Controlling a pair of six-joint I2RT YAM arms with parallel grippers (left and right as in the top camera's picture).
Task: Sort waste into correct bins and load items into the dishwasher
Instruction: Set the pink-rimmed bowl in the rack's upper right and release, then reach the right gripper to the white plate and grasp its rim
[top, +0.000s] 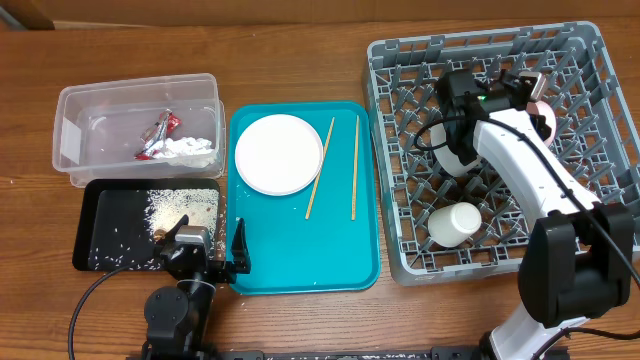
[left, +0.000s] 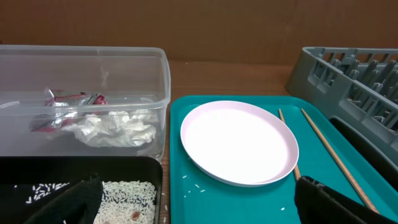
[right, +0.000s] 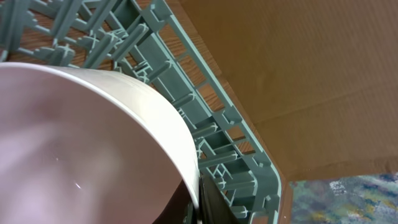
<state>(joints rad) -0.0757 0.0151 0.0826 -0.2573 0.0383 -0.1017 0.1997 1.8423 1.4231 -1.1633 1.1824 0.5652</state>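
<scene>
My right gripper needs to let go of the pale pink bowl in the grey dish rack, snug (top: 488, 146) against the white bowl.
My right gripper (top: 528, 92) is shut on the rim of a pale pink bowl (right: 81, 143) and holds it over the grey dish rack (top: 378, 120). A white cup (top: 455, 222) lies in the rack, and a white bowl (top: 457, 160) shows partly under my arm. A round white plate (top: 279, 153) and two chopsticks (top: 320, 168) lie on the teal tray (top: 300, 255). The clear tub (top: 70, 140) holds the red-and-silver wrapper (top: 160, 133) and tissue (top: 190, 147). The black tray (top: 100, 215) holds rice (top: 175, 205) and a brown lump (top: 160, 234). My left gripper (top: 215, 250) is open and empty, low over the seam between the black tray and the teal tray.
A few loose rice grains (left: 193, 185) lie on the teal tray near the plate (left: 239, 142). A cardboard wall (right: 298, 74) stands behind the rack. The tub, black tray, teal tray and rack sit close side by side on the wooden table (top: 300, 60).
</scene>
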